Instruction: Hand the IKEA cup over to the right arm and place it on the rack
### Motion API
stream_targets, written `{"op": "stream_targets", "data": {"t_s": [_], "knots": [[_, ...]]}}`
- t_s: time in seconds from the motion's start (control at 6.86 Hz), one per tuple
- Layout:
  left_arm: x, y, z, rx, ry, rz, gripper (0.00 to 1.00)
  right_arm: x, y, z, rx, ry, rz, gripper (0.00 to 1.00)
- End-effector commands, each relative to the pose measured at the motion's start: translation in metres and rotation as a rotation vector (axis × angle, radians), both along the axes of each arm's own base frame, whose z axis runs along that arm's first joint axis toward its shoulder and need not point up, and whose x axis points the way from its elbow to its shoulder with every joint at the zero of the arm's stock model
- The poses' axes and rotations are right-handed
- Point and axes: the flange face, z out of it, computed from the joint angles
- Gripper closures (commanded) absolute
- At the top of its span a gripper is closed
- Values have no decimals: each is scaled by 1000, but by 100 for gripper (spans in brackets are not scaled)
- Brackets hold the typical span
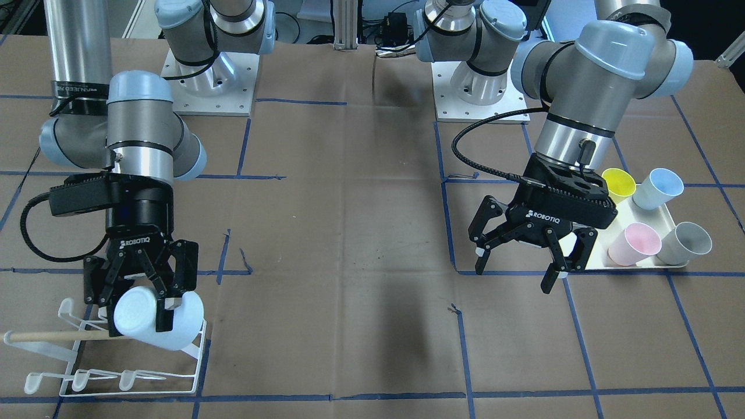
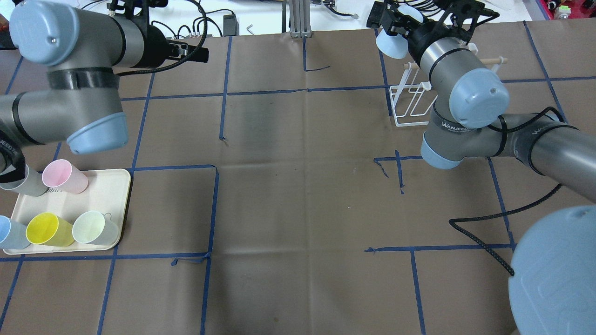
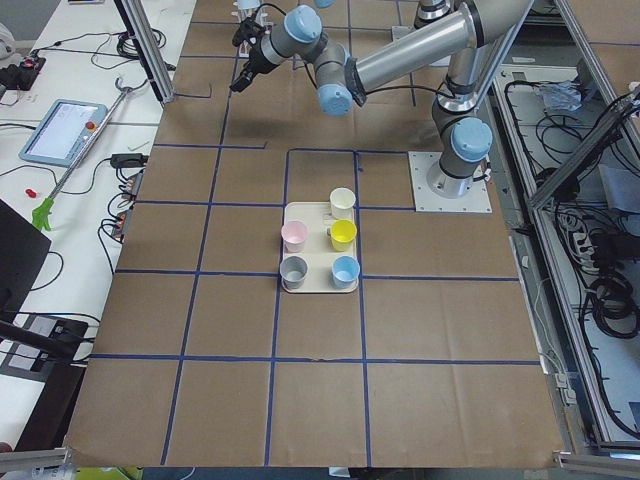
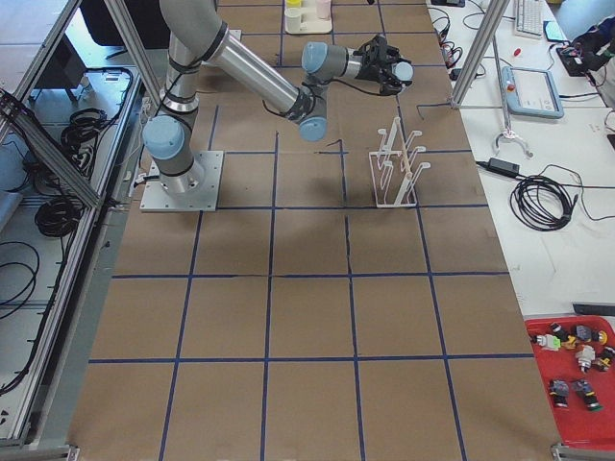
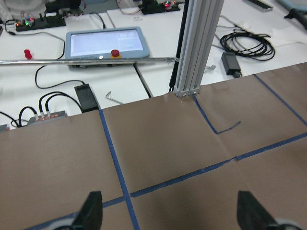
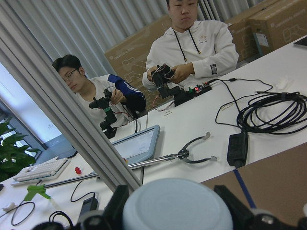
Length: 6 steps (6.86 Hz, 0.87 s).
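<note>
Next, my right gripper lets go of the pale blue cup over a peg at the white wire rack's far edge (image 1: 114,375).
My right gripper (image 1: 145,302) is shut on a pale blue cup (image 1: 152,321), held on its side with its base toward the front camera. The cup hangs just over the white wire rack (image 1: 137,381), near the end of the wooden dowel (image 1: 55,336); I cannot tell whether they touch. In the right wrist view the cup's base (image 6: 177,208) sits between the fingers (image 6: 117,203). The overhead view shows the cup (image 2: 390,44) beyond the rack (image 2: 412,104). My left gripper (image 1: 518,256) is open and empty, high beside the tray; its fingertips (image 5: 91,213) stand wide apart.
A cream tray (image 1: 605,265) on my left side holds several cups: yellow (image 1: 618,185), blue (image 1: 657,189), pink (image 1: 634,244) and grey (image 1: 685,243). Brown paper with blue tape lines covers the table. Two operators (image 6: 192,43) sit beyond the far edge.
</note>
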Motion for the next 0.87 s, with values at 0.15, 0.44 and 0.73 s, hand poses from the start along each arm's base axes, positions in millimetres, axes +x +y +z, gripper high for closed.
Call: {"op": "stream_targets", "data": {"t_s": [0.15, 0.44, 0.73], "knots": [[-20, 55, 60, 389, -101, 144, 1, -41, -52, -35, -3, 154, -19, 91], [-8, 92, 77, 490, -168, 166, 1, -59, -56, -44, 11, 194, -33, 91], [-6, 102, 71, 504, -172, 163, 1, -60, -57, -66, 46, 191, -28, 91]]}}
